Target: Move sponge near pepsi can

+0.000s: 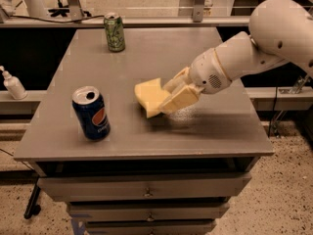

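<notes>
I will release the sponge from my gripper onto the grey table (134, 118), beside the pepsi can, on the side of the can that faces my arm.
The pale yellow sponge (149, 97) is held just above the grey table (161, 53), tilted, near the table's middle. My gripper (168, 96) reaches in from the right and is shut on the sponge's right end, one finger (180, 99) lying in front of it. The dark blue pepsi can (91, 113) stands upright near the table's front left, about a can's height to the left of the sponge.
A green drink can (114, 32) stands at the table's back left. A white pump bottle (13, 83) sits on a lower ledge at the left. Drawers (146, 192) run under the table front. My white arm (254, 48) crosses the right side.
</notes>
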Controlling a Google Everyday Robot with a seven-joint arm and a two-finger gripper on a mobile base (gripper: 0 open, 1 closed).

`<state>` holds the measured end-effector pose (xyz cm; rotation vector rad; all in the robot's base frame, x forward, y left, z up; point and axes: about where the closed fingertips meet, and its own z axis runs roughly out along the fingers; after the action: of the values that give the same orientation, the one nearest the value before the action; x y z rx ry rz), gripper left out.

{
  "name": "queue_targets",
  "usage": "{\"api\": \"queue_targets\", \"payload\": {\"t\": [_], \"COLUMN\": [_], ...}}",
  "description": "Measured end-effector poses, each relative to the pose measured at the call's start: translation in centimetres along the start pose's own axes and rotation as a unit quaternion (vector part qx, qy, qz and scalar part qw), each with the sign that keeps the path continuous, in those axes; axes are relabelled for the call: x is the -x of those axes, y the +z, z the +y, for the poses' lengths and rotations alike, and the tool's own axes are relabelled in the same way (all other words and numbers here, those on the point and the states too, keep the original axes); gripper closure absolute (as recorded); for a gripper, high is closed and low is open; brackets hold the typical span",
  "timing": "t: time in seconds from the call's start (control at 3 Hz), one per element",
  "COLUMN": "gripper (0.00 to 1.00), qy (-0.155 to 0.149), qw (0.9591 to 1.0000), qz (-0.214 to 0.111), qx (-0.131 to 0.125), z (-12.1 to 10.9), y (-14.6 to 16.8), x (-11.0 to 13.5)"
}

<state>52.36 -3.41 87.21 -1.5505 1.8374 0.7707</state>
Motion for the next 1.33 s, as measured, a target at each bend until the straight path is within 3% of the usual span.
{"api": "queue_targets", "payload": {"t": [1.0, 1.33], "gripper": [1.0, 0.83], "qy": [0.016, 0.018], "qw": [0.9984, 0.9979], "qz": [-0.024, -0.024], "qx": [0.049, 0.057], "z": [3.6, 4.4], "y": [3.2, 4.1], "x": [0.2, 0.3]}}
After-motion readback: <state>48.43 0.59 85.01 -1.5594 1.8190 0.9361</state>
